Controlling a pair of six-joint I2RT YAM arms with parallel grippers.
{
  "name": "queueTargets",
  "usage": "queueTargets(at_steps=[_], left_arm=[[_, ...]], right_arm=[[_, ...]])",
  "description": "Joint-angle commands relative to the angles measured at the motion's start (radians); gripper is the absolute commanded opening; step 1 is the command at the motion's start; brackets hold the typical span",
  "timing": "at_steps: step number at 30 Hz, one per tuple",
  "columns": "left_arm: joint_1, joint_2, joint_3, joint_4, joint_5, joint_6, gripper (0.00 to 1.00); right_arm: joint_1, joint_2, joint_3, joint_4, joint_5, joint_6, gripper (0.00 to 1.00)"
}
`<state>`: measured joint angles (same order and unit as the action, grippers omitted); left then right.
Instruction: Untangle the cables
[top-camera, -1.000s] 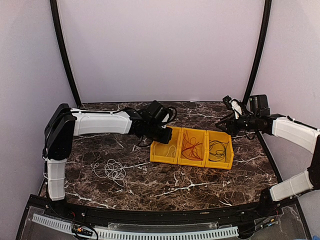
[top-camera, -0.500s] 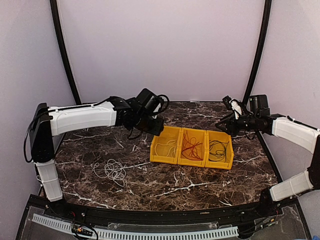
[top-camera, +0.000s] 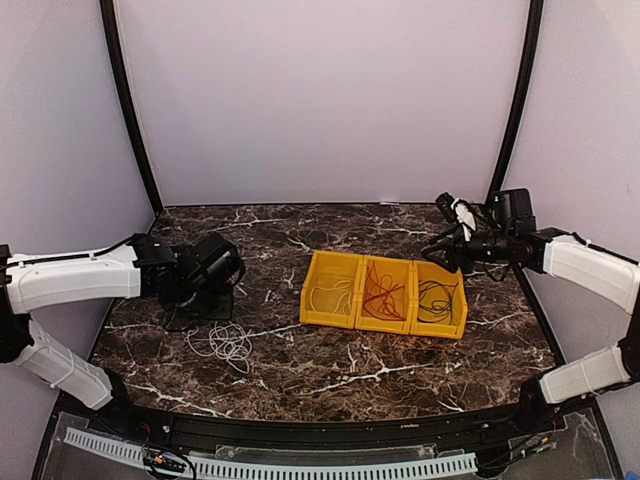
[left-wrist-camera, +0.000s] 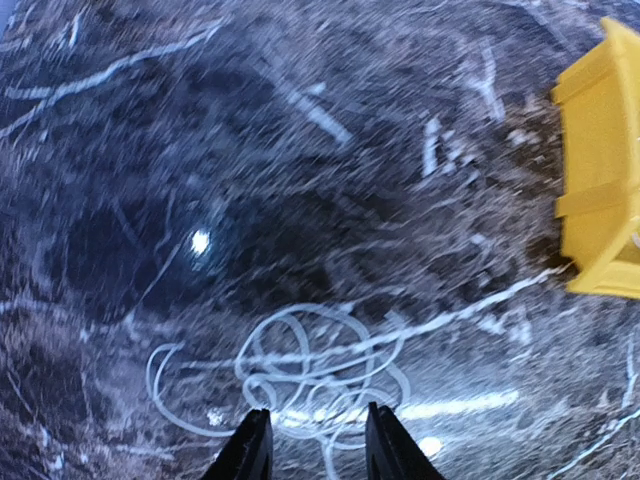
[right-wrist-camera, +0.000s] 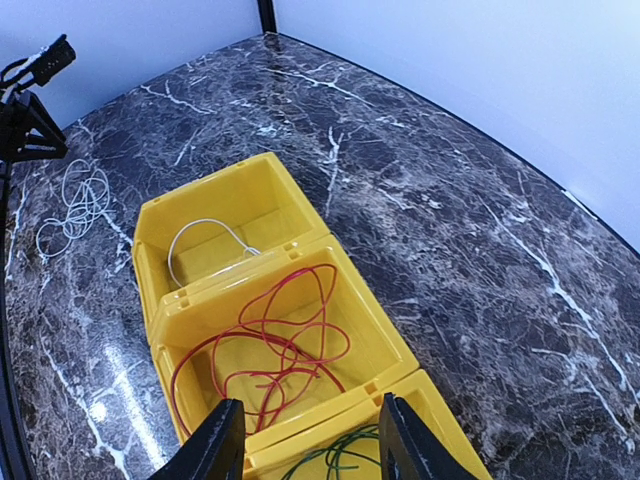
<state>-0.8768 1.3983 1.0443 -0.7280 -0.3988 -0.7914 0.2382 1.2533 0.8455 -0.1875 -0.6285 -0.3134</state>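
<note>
Next, my left gripper grabs the white cable's loose end (top-camera: 190, 334) (left-wrist-camera: 172, 348), which sticks out of the tangle on the side away from the yellow bins.
A loose white cable (top-camera: 228, 342) lies on the marble table at the left; it also shows in the left wrist view (left-wrist-camera: 320, 365). My left gripper (top-camera: 198, 312) hangs just above its far edge, open and empty, fingertips (left-wrist-camera: 250, 455) apart in a blurred view. Three joined yellow bins (top-camera: 352, 322) stand mid-table: the left holds a white cable (right-wrist-camera: 205, 240), the middle a red cable (right-wrist-camera: 275, 345), the right a dark cable (top-camera: 437, 300). My right gripper (right-wrist-camera: 312, 450) is open and empty, held above the bins from the right side (top-camera: 445, 242).
The bins' left wall (left-wrist-camera: 600, 180) stands to the right of the left gripper. Black frame posts (top-camera: 130, 110) rise at the back corners, with white walls behind. A cable channel (top-camera: 300, 465) runs along the near edge.
My left arm has swung away from the left bin, leftward to the white cable on the table. The right arm has barely moved.
</note>
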Motion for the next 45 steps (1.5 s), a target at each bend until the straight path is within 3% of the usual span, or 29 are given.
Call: queueTargets(at_steps=[1,6,15,21,25,31,37,45], left_arm=[[0.014,-0.119,-0.164,-0.115,0.004,-0.243,0.34],[0.050,-0.119,-0.228,-0.244,-0.075,-0.322,0.39],[0.127,0.009,-0.244,-0.144,-0.065,-0.216,0.40],[0.193,0.087,-0.257,-0.021,-0.057,-0.124,0.31],[0.200,0.098,-0.254,0.003,-0.071,-0.085,0.03],[0.200,-0.002,-0.190,0.000,-0.076,0.005,0.00],[0.200,-0.210,-0.084,0.066,0.037,0.166,0.00],[0.200,-0.358,0.019,0.153,0.209,0.315,0.00]], right_arm=[[0.046,0.013,0.025,-0.009,-0.011,-0.027,0.48],[0.054,0.017,0.023,-0.014,-0.022,-0.033,0.48],[0.055,0.002,0.018,-0.021,-0.012,-0.042,0.48],[0.054,-0.006,0.017,-0.024,-0.010,-0.043,0.48],[0.054,-0.010,0.015,-0.024,-0.007,-0.043,0.48],[0.072,0.009,0.013,-0.007,-0.026,-0.024,0.48],[0.242,0.067,0.116,-0.037,0.062,-0.046,0.48],[0.542,0.298,0.464,-0.140,0.123,-0.055,0.53]])
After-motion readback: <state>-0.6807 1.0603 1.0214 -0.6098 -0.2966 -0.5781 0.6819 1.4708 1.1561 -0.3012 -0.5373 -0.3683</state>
